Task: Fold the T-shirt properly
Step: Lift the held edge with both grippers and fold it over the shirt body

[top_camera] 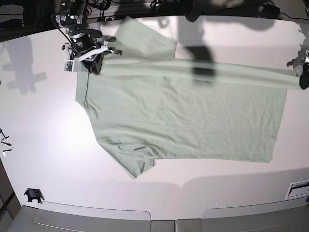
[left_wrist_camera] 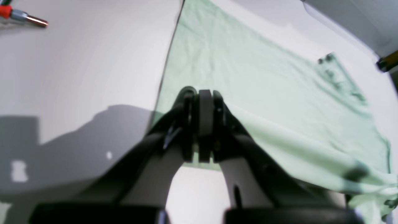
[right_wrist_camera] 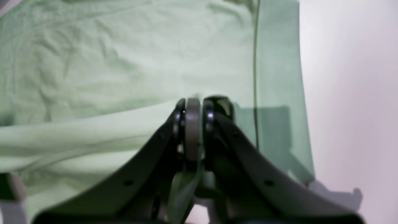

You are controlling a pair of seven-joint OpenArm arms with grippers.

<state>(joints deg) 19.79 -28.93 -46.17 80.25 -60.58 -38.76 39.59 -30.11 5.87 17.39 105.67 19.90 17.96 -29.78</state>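
The T-shirt's shoulder end [top_camera: 95, 74] [right_wrist_camera: 205, 149] is by the base of the near sleeve. Next, my right gripper lets go of the T-shirt's folded edge there.
The pale mint-green T-shirt [top_camera: 193, 121] lies spread on the white table [top_camera: 43, 111], its sleeves toward the left in the base view. Its far edge is lifted into a taut fold stretched between my two grippers. My right gripper [top_camera: 95, 62] is shut on the fabric at the shoulder end. In the right wrist view it [right_wrist_camera: 193, 104] pinches a strip of the shirt [right_wrist_camera: 108, 62]. My left gripper [top_camera: 303, 79] is shut on the hem end. In the left wrist view it [left_wrist_camera: 205, 93] clamps the shirt's [left_wrist_camera: 248, 77] edge.
A red-tipped metal tool [left_wrist_camera: 28, 18] lies on the table, left of the shirt in the left wrist view. A small black object [top_camera: 32, 195] sits near the front left corner. Cables and arm bases stand along the back edge [top_camera: 159, 6].
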